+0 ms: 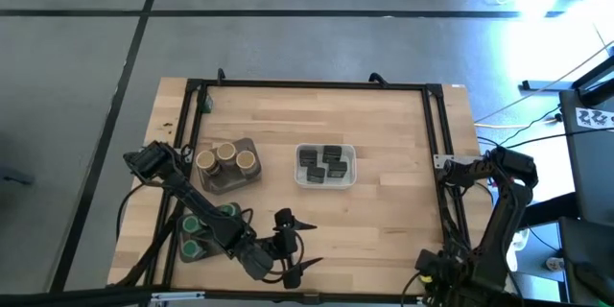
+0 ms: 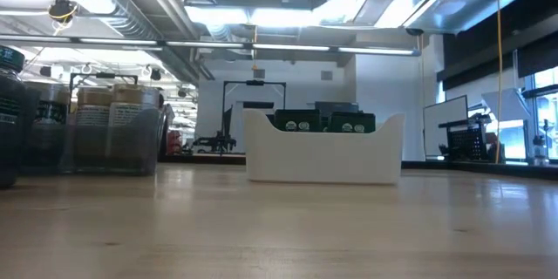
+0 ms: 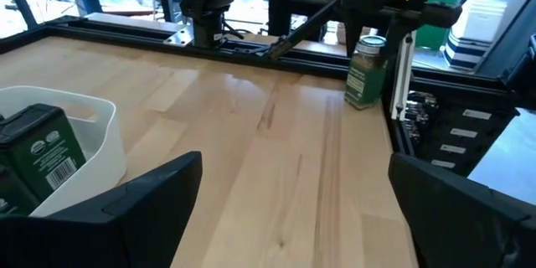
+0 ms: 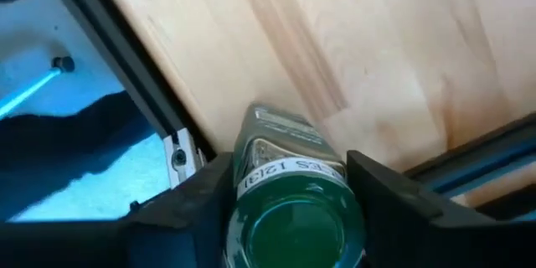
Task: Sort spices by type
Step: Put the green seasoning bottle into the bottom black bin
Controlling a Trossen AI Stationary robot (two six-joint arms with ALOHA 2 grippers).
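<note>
My right gripper is going to set the green-lidded jar down on the bare wood point(image 1: 347, 236) between the white tray and the near rail.
A green-lidded spice jar point(image 3: 365, 71) stands upright on its base at the table's near right corner, beside the black frame rail. My right gripper point(image 4: 291, 167) comes down on it from above and is closed on its top. My left gripper point(image 1: 288, 247) hovers open over the near middle of the table with nothing between its fingers. Tan-topped jars point(image 1: 227, 158) stand in a dark grey tray. Dark tins point(image 1: 326, 163) sit in the white tray point(image 1: 299, 178). More green-lidded jars point(image 1: 195, 234) stand in a second dark tray at the near left. My right gripper pinches the jar just below its green lid point(image 4: 295, 234), one finger point(image 4: 209, 197) on each of two opposite sides. The fingers point straight down from above. The jar stays upright with its base on the table.
A black frame rail point(image 1: 436, 125) runs round the tabletop; the jar stands close to it on the right. Bare wood lies between the white tray and the right rail. In the low view the white tray point(image 2: 261, 161) stands mid-table.
</note>
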